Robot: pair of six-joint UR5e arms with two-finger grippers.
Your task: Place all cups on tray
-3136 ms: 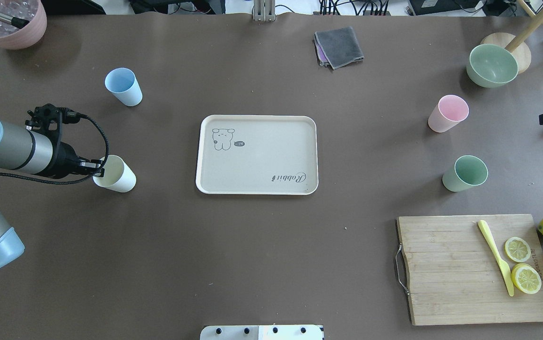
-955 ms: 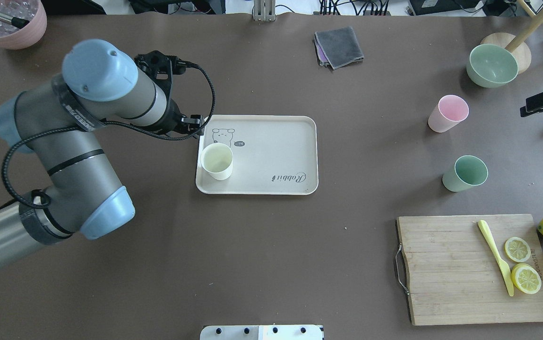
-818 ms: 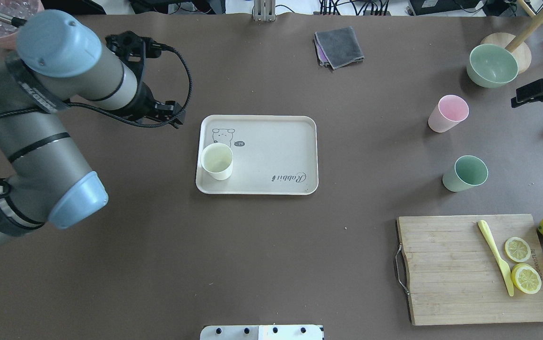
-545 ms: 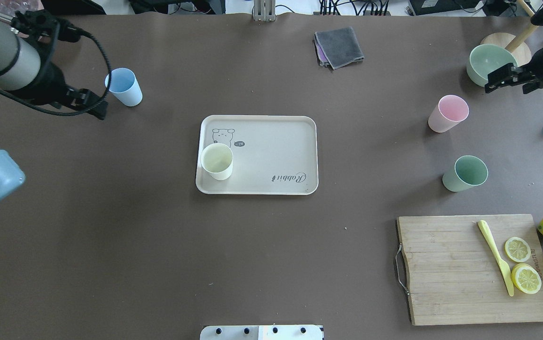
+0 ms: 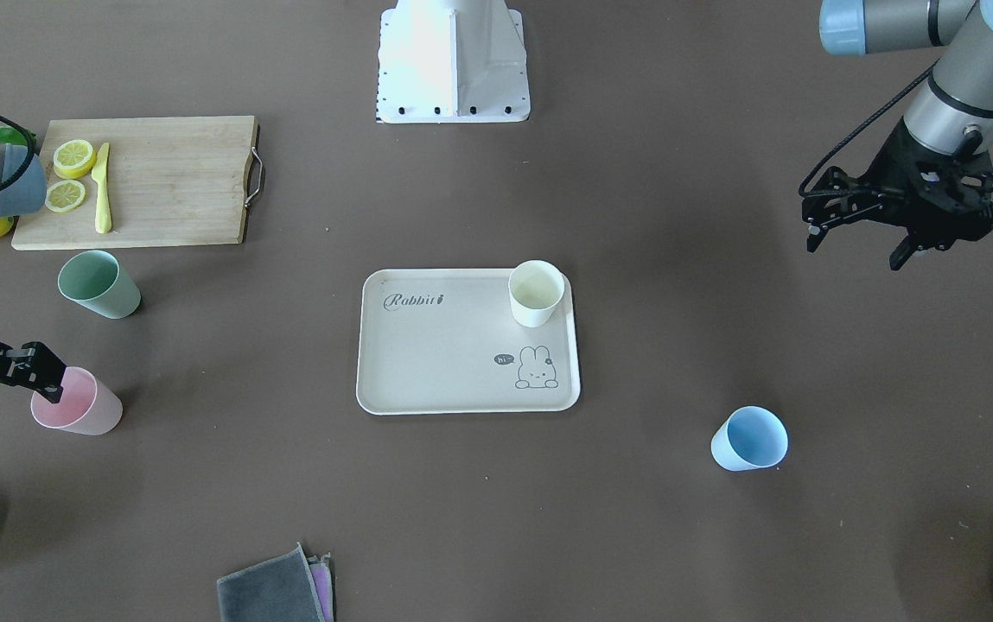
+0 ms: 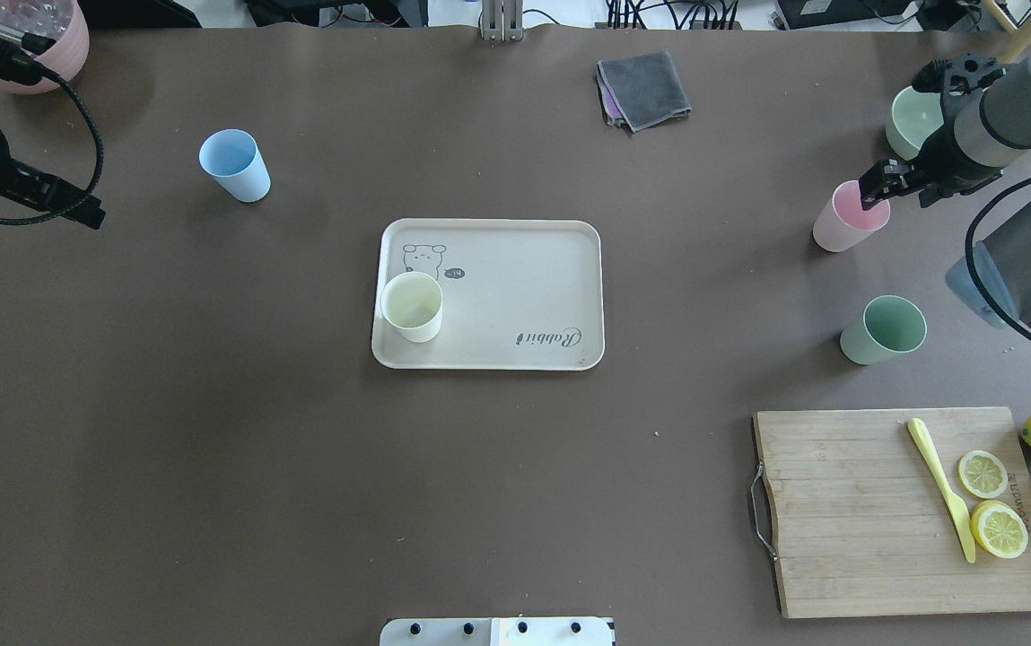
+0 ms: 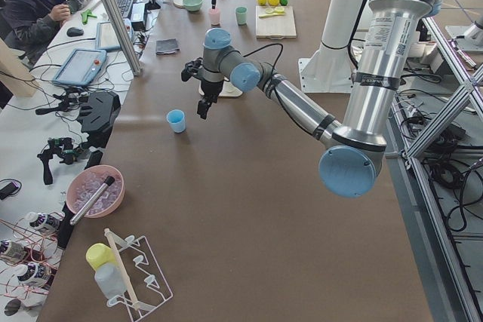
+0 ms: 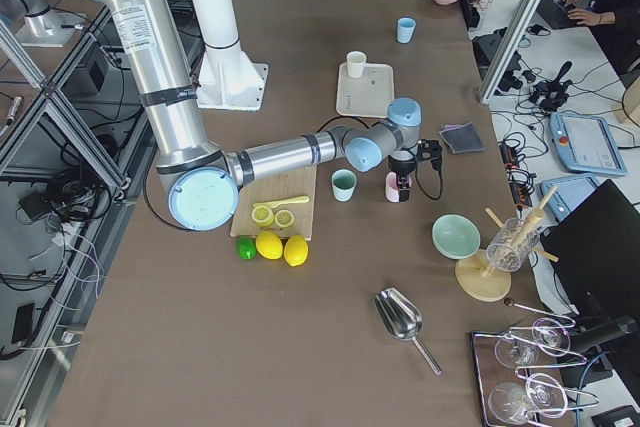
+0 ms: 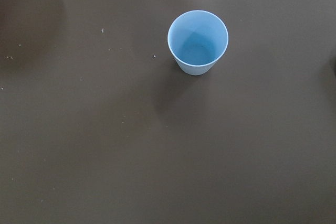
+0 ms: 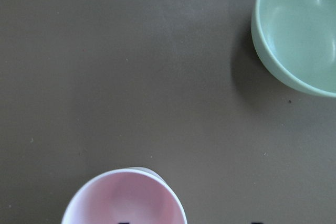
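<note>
My left gripper should go to the light blue cup next and close on the cup's rim (image 5: pixel 786 441) (image 9: pixel 168 40), at the side of the cup away from the beige tray.
The beige tray (image 6: pixel 515 287) lies mid-table, and the cream-white cup (image 6: pixel 411 306) stands upright in its near-left corner. The light blue cup (image 6: pixel 234 165) stands on the table left of the tray; it is seen in the left wrist view (image 9: pixel 198 43). My left gripper (image 5: pixel 855 250) hangs open and empty above the table, left of the blue cup. The pale pink cup (image 6: pixel 850 216) and mint green cup (image 6: pixel 883 329) stand on the table to the right. My right gripper (image 5: pixel 12 380) is open at the pink cup's (image 10: pixel 124 200) right rim, holding nothing.
A wooden cutting board (image 6: pixel 856 511) with lemon slices and a yellow knife lies at the near right, lemons beside it. A green bowl (image 6: pixel 914 121) stands behind the pink cup. A grey cloth (image 6: pixel 642 88) lies at the back. A pink pot (image 6: pixel 48 45) stands at the back left.
My left gripper carried the cream-white cup onto the tray, let go and drew back to the far left. The right arm came in from the right to the pink cup.
</note>
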